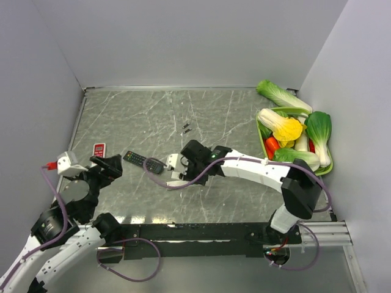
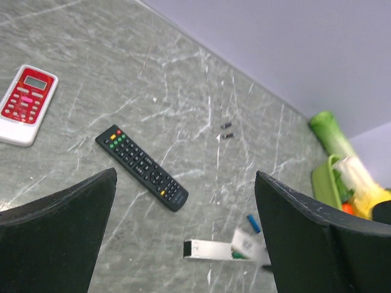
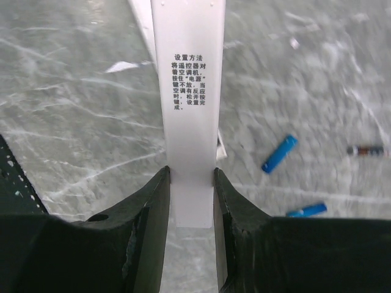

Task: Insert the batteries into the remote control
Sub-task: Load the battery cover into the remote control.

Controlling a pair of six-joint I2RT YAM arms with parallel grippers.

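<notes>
Next, my right gripper sets the white battery cover down on the white remote control, just off the black remote's near end [image 1: 186, 183] [image 3: 177, 46].
My right gripper [image 1: 182, 167] [image 3: 190, 178] is shut on a white battery cover [image 1: 173, 163] [image 3: 189, 91], held lengthwise with its printed label facing the wrist camera. In the left wrist view the white remote [image 2: 220, 249] lies on the table, with something green at its end near the battery cover. Two blue batteries [image 3: 280, 152] [image 3: 306, 210] and one black battery [image 3: 366, 150] lie on the table beside it. One blue battery [image 2: 253, 223] shows in the left wrist view. Two small black batteries [image 1: 186, 127] [image 2: 226, 130] lie further back. My left gripper [image 1: 107, 163] [image 2: 186, 183] is open and empty, above the table's left side.
A black remote [image 1: 135, 159] [image 2: 142, 167] lies left of the white one, and a red-and-white device [image 1: 99, 149] [image 2: 25, 104] lies at the far left. A green basket [image 1: 293, 111] of toy vegetables stands at the right edge. Grey walls enclose the table.
</notes>
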